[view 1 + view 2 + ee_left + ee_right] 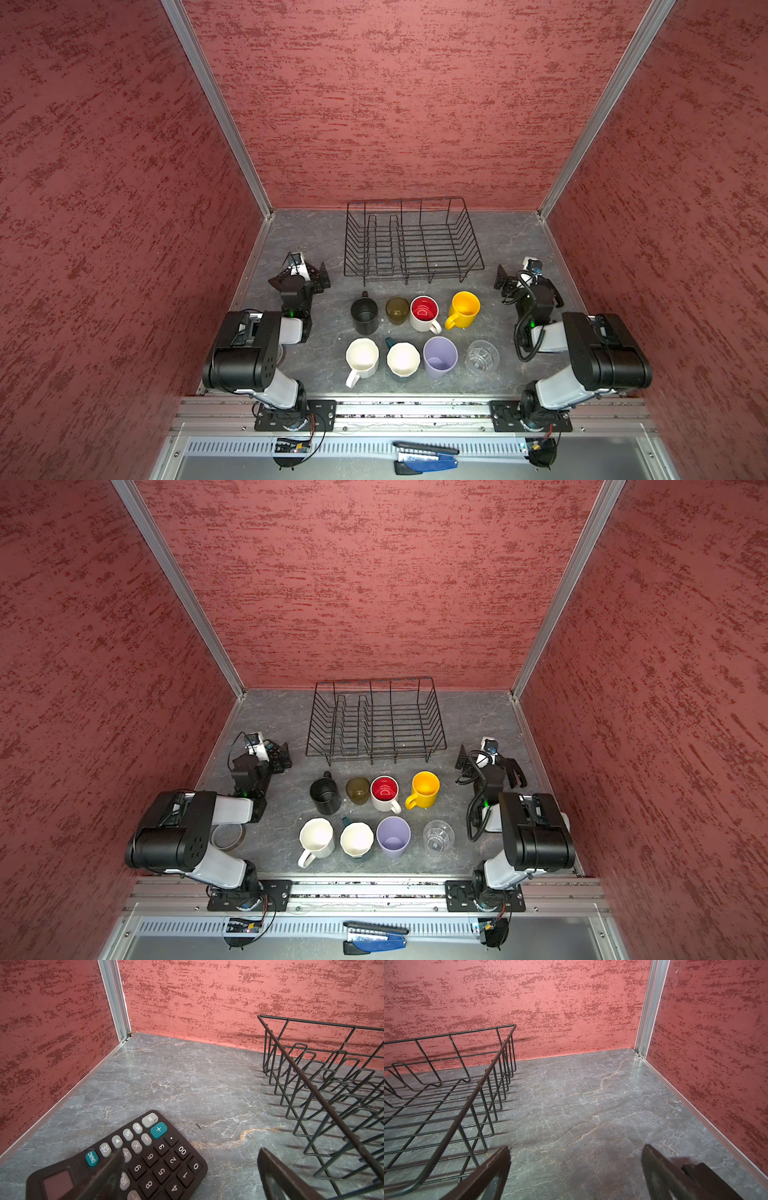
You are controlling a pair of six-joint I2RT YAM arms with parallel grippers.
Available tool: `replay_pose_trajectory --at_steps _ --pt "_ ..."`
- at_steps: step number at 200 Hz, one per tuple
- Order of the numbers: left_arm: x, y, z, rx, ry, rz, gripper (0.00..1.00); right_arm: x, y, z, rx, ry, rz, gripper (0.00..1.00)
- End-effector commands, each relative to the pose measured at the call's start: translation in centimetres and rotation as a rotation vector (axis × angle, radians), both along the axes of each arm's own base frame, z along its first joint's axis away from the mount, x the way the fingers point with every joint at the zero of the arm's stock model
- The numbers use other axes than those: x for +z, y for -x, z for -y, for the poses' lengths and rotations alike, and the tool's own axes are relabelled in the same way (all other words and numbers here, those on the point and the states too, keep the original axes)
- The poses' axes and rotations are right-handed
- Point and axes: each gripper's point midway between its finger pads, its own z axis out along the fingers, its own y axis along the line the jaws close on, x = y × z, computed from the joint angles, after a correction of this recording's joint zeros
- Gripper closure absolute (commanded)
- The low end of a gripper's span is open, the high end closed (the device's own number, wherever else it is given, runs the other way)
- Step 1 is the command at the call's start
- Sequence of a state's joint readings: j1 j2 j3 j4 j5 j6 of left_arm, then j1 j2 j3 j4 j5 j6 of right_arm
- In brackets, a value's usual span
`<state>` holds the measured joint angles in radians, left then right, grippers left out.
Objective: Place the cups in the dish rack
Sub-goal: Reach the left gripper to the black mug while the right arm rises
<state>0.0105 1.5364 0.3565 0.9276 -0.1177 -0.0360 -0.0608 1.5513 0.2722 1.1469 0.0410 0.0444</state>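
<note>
The robot's left gripper should next move to the black mug and close on the mug's rim [353, 308], on the mug's side away from the olive tumbler.
The black wire dish rack [353, 245] [316, 725] stands at the back with nothing in it. In front of it several cups stand upright in two rows. The far row holds a black mug [364, 316], an olive tumbler [397, 309], a red-lined white mug [424, 313] and a yellow mug [464, 309]. The near row holds a white mug [361, 358], a teal mug [402, 359], a lavender tumbler [439, 357] and a clear glass [482, 355]. My left gripper [301, 277] [190, 1151] is open, left of the rack. My right gripper [528, 286] [577, 1147] is open, right of it. Neither holds anything.
A black calculator [124, 1161] lies on the marble top under my left gripper. A roll of tape [226, 837] lies beside the left arm. Red walls close in the back and both sides. A blue and black tool [424, 457] rests on the front ledge.
</note>
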Motion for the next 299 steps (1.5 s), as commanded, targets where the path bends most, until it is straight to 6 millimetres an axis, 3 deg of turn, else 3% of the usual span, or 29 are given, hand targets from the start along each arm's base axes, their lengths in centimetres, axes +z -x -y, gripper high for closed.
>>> replay_pose_trajectory --at_steps 1,7,22,33,49,56,65,82,106,151,210,244,299 --pt "1.8 0.4 0.0 0.003 -0.025 0.038 0.01 1.5 0.3 1.5 -0.09 -0.013 0.04 0.01" --pt "2.6 0.8 0.1 0.031 -0.043 0.044 0.0 1.8 0.4 1.9 -0.113 -0.017 0.024 0.01" --pt "5.0 1.6 0.2 0.084 -0.068 0.025 0.0 5.3 -0.1 2.5 -0.149 -0.036 0.015 0.01" --pt "6.7 2.3 -0.1 0.115 0.039 -0.001 0.01 8.3 -0.5 3.0 -0.195 -0.137 0.038 0.01" --pt "9.0 4.3 -1.9 0.279 0.289 0.021 0.01 12.3 -1.6 1.7 -0.125 -0.325 0.096 0.01" --pt "9.4 5.3 -2.1 0.31 0.363 -0.002 0.0 12.7 -1.9 1.1 -0.108 -0.462 0.106 0.01" --pt "10.2 5.9 -0.9 0.205 0.376 -0.029 0.0 12.3 -2.1 0.2 -0.073 -0.632 0.093 0.01" --pt "11.5 7.2 1.0 0.05 0.422 -0.036 0.0 14.2 -2.1 -3.2 0.191 -0.597 0.166 0.01" --pt "11.0 9.6 1.8 0.047 0.523 -0.146 0.0 15.8 -2.7 -3.2 0.209 -0.637 0.197 0.01" --pt "8.2 13.3 5.0 -0.042 0.572 -0.516 0.06 14.5 -5.8 -1.0 0.009 -0.524 -0.074 0.01" --pt "5.8 15.4 11.1 -0.198 0.587 -0.737 0.18 13.2 -5.3 -4.2 0.052 -0.417 -0.194 0.03" --pt "4.2 15.7 11.8 -0.176 0.511 -0.8 0.26 12.7 -5.3 -5.7 0.097 -0.388 -0.224 0.05" --pt "3.1 15.0 13.7 -0.191 0.449 -0.824 0.37 12.1 -5.8 -7.2 0.153 -0.394 -0.255 0.05"
